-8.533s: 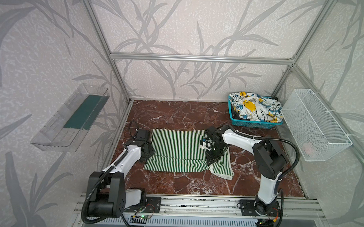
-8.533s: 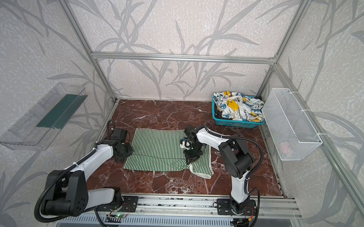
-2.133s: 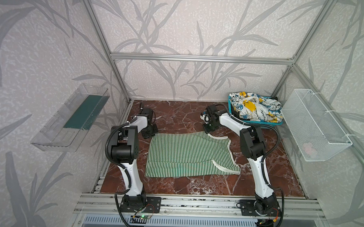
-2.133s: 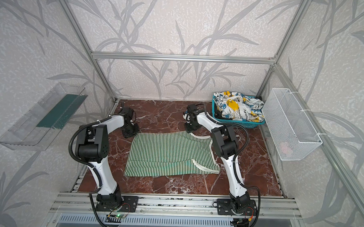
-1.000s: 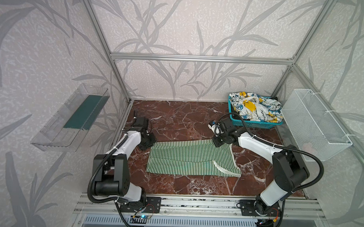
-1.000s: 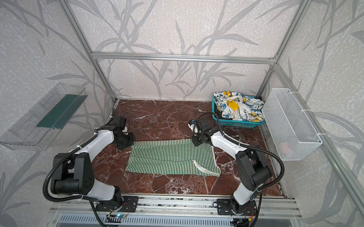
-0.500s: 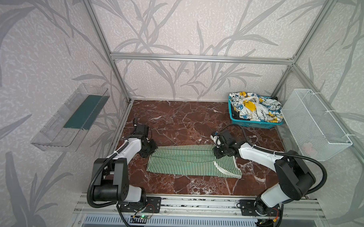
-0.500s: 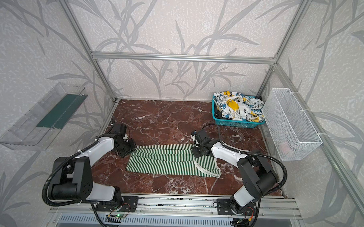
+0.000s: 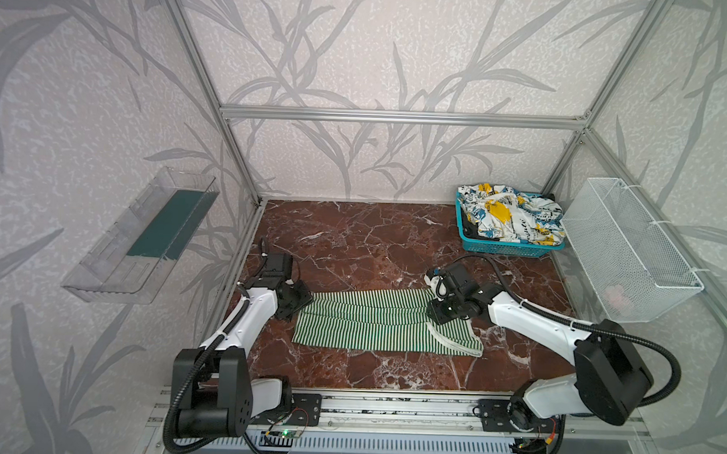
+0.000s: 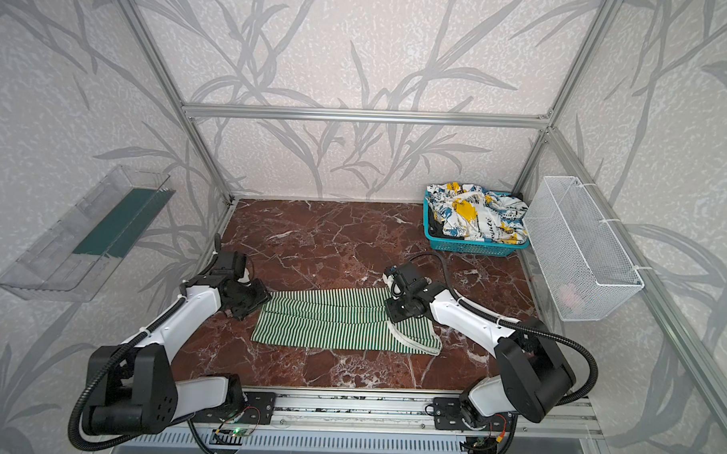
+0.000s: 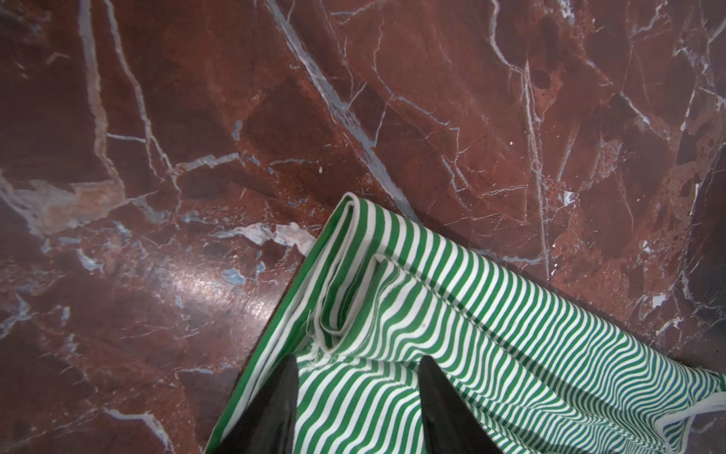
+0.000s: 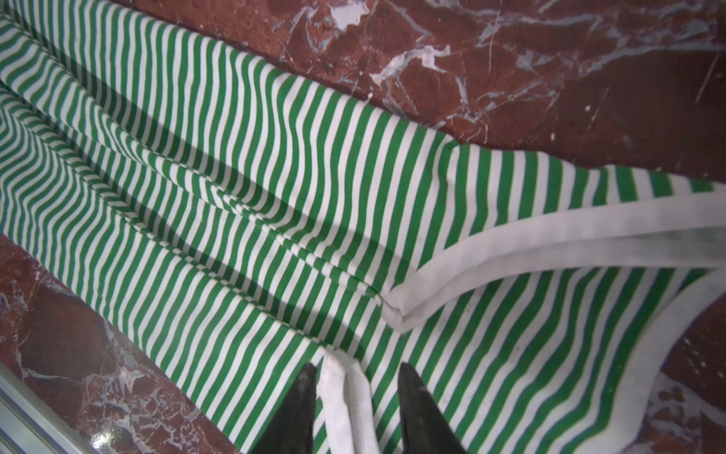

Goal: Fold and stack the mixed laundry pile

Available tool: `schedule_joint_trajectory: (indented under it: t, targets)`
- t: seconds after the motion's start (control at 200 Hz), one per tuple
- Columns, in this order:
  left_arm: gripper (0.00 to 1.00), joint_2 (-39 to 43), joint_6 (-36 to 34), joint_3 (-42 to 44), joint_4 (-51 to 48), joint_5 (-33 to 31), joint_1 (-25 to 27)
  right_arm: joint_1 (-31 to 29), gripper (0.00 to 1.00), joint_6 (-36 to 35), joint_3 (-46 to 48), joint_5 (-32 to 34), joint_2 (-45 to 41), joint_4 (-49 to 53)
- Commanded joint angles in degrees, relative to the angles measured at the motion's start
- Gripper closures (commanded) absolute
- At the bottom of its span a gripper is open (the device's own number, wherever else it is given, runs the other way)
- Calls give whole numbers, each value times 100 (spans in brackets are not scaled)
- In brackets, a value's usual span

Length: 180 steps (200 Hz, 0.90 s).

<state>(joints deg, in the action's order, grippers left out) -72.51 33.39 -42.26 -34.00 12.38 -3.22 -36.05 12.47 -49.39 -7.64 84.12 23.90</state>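
The striped garment's top layer curls under at its end, so next my left gripper pinches the raised crease [image 11: 380, 266] there and pulls it flat before folding.
The green-and-white striped garment [image 9: 371, 326] [image 10: 333, 324] lies folded into a long band on the marble floor. My left gripper [image 9: 297, 304] [image 10: 254, 303] is low over its left end. In the left wrist view the left gripper [image 11: 359, 361] is open, and the striped cloth [image 11: 451, 314] lies loose between its fingers. At the band's right end, my right gripper [image 9: 442, 315] [image 10: 398, 313] is low over the cloth. Its wrist view shows the right gripper [image 12: 357, 367] open astride a white hem [image 12: 345, 393]. The white printed garment [image 9: 508, 214] fills the teal basket.
The teal basket [image 9: 503, 248] stands in the back right corner. A white wire basket [image 9: 627, 245] on the right wall holds a small pinkish item [image 9: 615, 293]. A clear shelf [image 9: 145, 233] hangs on the left wall. The metal rail [image 9: 388, 412] runs along the front.
Both grippers came forward with the garment's far edge and laid it down along the middle. Both jaws, shut on the cloth a second ago, have opened and let it go.
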Motion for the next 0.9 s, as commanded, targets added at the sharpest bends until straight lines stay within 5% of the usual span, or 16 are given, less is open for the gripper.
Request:
schedule_joint_trajectory:
  t: [0.0, 0.29, 0.58, 0.75, 0.895]
  targets:
    - [48, -223, 17, -36, 242, 46, -28, -3, 67, 86, -385, 87, 495, -81]
    - [50, -1175, 44, -173, 631, 290, -29, -2, 72, 308, -551, 156, 1106, -120]
    - [84, -791, 100, -89, 384, 418, -22, -22, 76, 394, -143, -384, 795, 174]
    - [83, -190, 65, -84, -50, 339, -25, -19, 76, 436, 208, -694, 576, 350]
    - [64, 82, -73, -222, -371, 130, -27, -19, 77, 458, 402, -719, 416, 425]
